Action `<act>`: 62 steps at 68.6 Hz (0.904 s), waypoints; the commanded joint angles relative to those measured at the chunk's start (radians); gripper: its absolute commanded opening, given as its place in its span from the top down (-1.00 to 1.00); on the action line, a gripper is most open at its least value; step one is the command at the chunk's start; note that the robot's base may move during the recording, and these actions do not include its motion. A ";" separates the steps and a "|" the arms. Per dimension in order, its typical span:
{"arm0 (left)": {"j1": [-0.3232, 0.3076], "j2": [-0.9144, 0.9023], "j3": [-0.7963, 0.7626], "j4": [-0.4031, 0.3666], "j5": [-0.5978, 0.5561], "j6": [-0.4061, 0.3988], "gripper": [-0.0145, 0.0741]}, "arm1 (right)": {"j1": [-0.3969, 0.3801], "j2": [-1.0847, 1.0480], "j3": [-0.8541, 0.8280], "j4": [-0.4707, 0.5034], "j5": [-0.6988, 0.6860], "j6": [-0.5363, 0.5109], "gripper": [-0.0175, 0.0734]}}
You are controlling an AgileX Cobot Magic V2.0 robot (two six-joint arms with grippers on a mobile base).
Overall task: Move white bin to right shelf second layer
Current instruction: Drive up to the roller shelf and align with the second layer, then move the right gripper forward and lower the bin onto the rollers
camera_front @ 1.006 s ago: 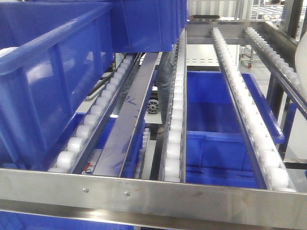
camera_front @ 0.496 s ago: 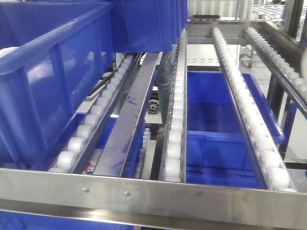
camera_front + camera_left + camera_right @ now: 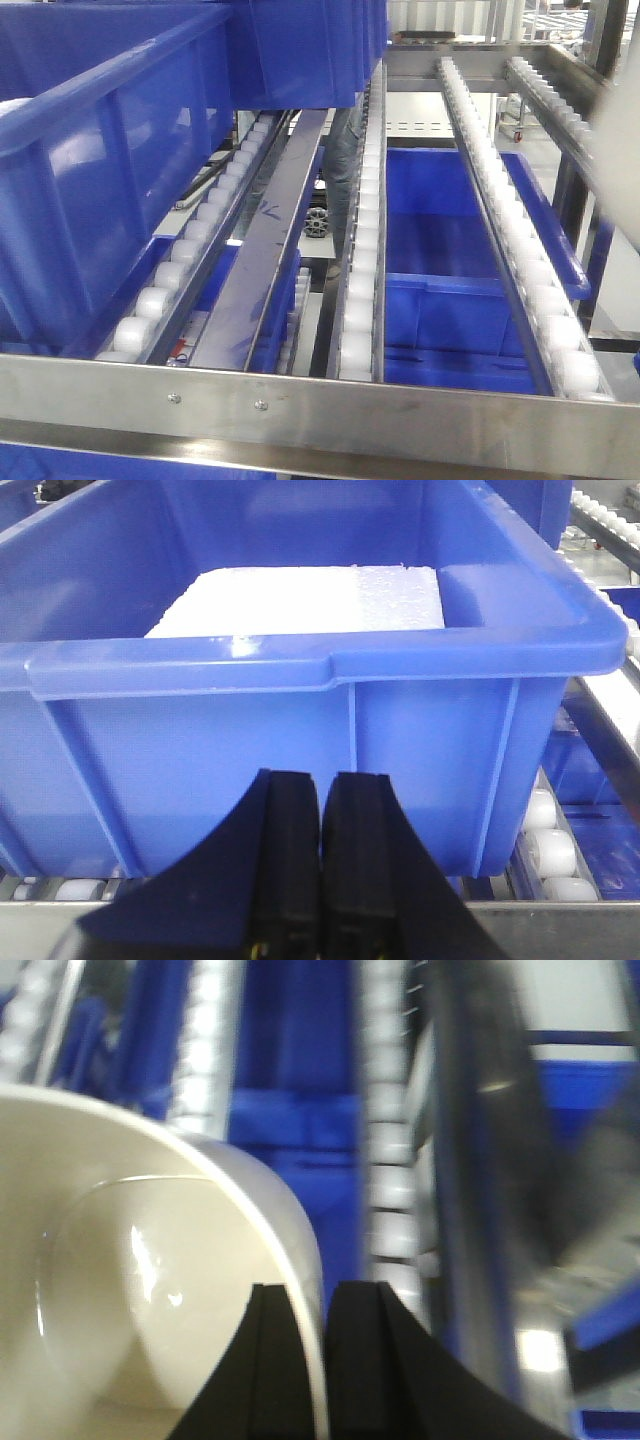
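Note:
The robot's right gripper needs to set the white bin down across the roller lanes (image 3: 472, 351) above the blue crate, behind the steel front bar.
The white bin (image 3: 120, 1290) fills the lower left of the right wrist view, cream and glossy, its mouth turned toward the camera. My right gripper (image 3: 308, 1305) is shut on its wall, one finger inside and one outside. In the front view the bin is a blurred pale shape (image 3: 618, 150) at the right edge, above the right shelf second layer (image 3: 360, 250), whose lanes of white rollers run back from a steel front bar (image 3: 320, 400). My left gripper (image 3: 322, 790) is shut and holds nothing, close in front of a blue crate (image 3: 300, 710).
The blue crate by the left gripper holds a white foam slab (image 3: 300, 600) and stands on rollers (image 3: 550, 850). Large blue crates (image 3: 100, 170) fill the left lanes. Another blue crate (image 3: 450, 290) sits on the level below. Blurred roller lanes (image 3: 392, 1160) lie beneath the bin.
The pale blurred bin at the right edge of the front view has come further into the frame. The view of the shelf has shifted slightly.

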 commanded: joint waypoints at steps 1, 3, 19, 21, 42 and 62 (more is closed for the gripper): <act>-0.003 -0.014 0.037 0.000 -0.088 -0.005 0.48 | 0.081 0.097 -0.089 -0.130 -0.023 0.134 0.47; -0.003 -0.014 0.037 0.000 -0.088 -0.005 0.48 | 0.111 0.132 -0.109 -0.154 0.001 0.181 0.47; -0.003 -0.014 0.037 0.000 -0.088 -0.005 0.48 | 0.247 0.378 -0.283 -0.228 0.128 0.401 0.47; -0.003 -0.014 0.037 0.000 -0.088 -0.005 0.48 | 0.255 0.402 -0.294 -0.228 0.128 0.401 0.47; -0.003 -0.014 0.037 0.000 -0.088 -0.005 0.48 | 0.272 0.524 -0.330 -0.167 0.081 0.401 0.47; -0.003 -0.014 0.037 0.000 -0.088 -0.005 0.48 | 0.225 0.534 -0.244 -0.123 -0.063 0.401 0.48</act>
